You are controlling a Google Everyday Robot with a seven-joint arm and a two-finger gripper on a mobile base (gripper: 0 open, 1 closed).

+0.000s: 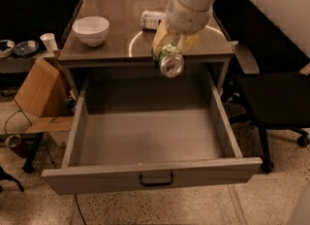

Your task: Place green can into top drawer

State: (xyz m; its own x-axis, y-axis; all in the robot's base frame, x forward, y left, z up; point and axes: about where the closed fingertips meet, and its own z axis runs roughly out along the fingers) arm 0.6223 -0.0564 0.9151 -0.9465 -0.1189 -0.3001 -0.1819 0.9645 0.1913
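My gripper is going to release the green can, now held just above the drawer's back, setting it free on the middle of the open drawer's bottom [143,126], back from the dark handle.
My gripper [170,49] hangs from the white arm over the front edge of the brown tabletop [116,30]. It is shut on the green can [170,61], which lies tilted with its shiny silver end facing the camera. The can is held in the air just above the back of the top drawer [150,136]. The drawer is pulled wide open, and its inside shows nothing in it. Its dark loop handle [156,179] sits at the centre of the front panel.
A white bowl [90,29] stands on the left of the tabletop. A clear bottle with a white label [152,19] lies behind the arm. A cardboard box [41,98] leans at the left. A dark chair [271,98] stands at the right.
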